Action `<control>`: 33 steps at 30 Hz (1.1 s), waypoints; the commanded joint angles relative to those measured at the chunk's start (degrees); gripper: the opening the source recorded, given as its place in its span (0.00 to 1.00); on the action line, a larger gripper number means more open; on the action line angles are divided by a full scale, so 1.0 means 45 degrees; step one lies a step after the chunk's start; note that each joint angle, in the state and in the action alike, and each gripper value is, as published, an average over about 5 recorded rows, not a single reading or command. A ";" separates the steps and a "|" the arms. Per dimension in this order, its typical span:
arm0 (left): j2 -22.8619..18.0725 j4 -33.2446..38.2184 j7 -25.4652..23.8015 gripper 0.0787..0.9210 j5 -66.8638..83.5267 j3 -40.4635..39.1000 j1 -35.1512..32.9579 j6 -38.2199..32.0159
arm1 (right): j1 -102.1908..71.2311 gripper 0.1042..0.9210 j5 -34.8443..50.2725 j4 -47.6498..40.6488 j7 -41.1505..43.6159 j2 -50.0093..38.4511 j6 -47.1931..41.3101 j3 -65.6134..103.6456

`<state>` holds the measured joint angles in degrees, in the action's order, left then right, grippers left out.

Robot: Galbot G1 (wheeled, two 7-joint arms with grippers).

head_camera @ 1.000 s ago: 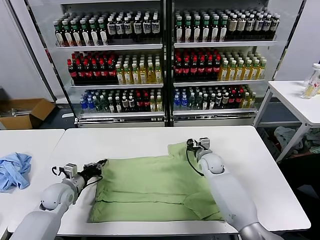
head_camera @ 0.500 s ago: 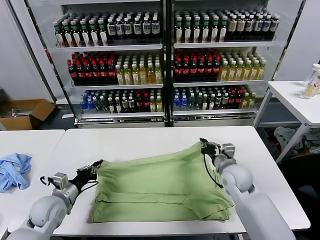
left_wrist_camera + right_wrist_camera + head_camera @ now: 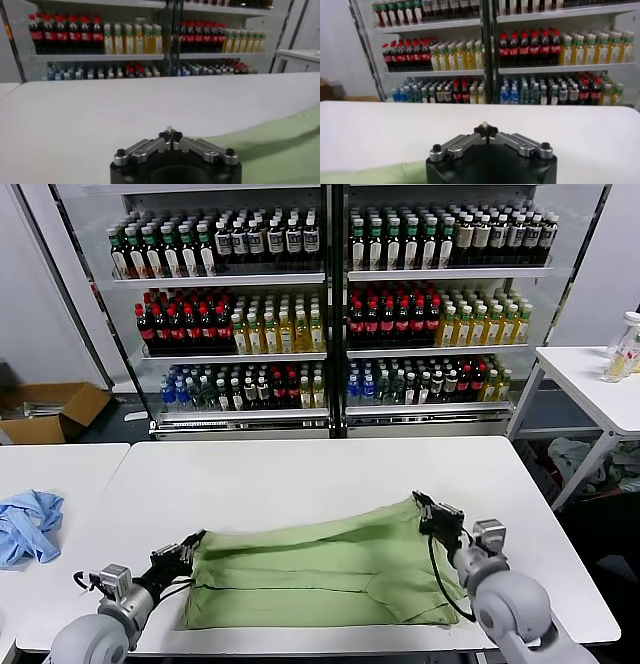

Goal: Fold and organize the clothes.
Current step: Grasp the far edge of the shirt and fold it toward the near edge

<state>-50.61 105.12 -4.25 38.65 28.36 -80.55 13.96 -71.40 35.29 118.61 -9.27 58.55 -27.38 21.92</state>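
Note:
My right gripper should release the shirt's lifted corner on the end of the green layers (image 3: 433,549) just below that corner.
The clothes, a light green shirt (image 3: 320,569), lie on the white table (image 3: 280,469), partly doubled over near its front edge. My left gripper (image 3: 192,539) is shut on the shirt's left far corner, low over the table. My right gripper (image 3: 422,504) is shut on the right far corner, lifting that edge a little. In the left wrist view a sliver of pale cloth shows between the closed tips of the left gripper (image 3: 170,131), with the shirt (image 3: 280,140) off to the side. The right wrist view shows the same pinch in the right gripper (image 3: 485,125), and the green cloth (image 3: 370,175) below it.
A crumpled light blue garment (image 3: 25,524) lies on the neighbouring table at the left. Drink coolers (image 3: 330,314) full of bottles stand behind the table. A cardboard box (image 3: 50,409) sits on the floor at the left, and a small white side table (image 3: 590,384) is at the right.
Both grippers have drawn back toward me, pulling the shirt's far edge over the rest of it. The right gripper also moved to the right.

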 commanded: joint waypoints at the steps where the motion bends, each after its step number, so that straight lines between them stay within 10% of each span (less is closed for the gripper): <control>1: 0.0067 0.0342 0.0083 0.01 -0.0053 0.0181 -0.0815 -0.0145 | -0.2091 0.00 -0.0286 0.1345 -0.0038 -0.0286 0.0010 0.0710; 26: 0.0143 0.0517 -0.0598 0.01 -0.0642 0.0485 -0.1166 0.0637 | -0.3831 0.00 -0.1664 0.1592 0.0001 -0.0054 0.0249 0.0779; 33: -0.0063 0.1041 0.0106 0.18 -0.0883 0.0672 -0.1088 0.0593 | -0.4068 0.12 -0.2057 0.1907 -0.0113 -0.0035 0.0237 0.0869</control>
<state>-50.62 108.17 -5.49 36.38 31.21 -85.25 15.96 -87.52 27.78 126.62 -9.50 58.25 -26.35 25.81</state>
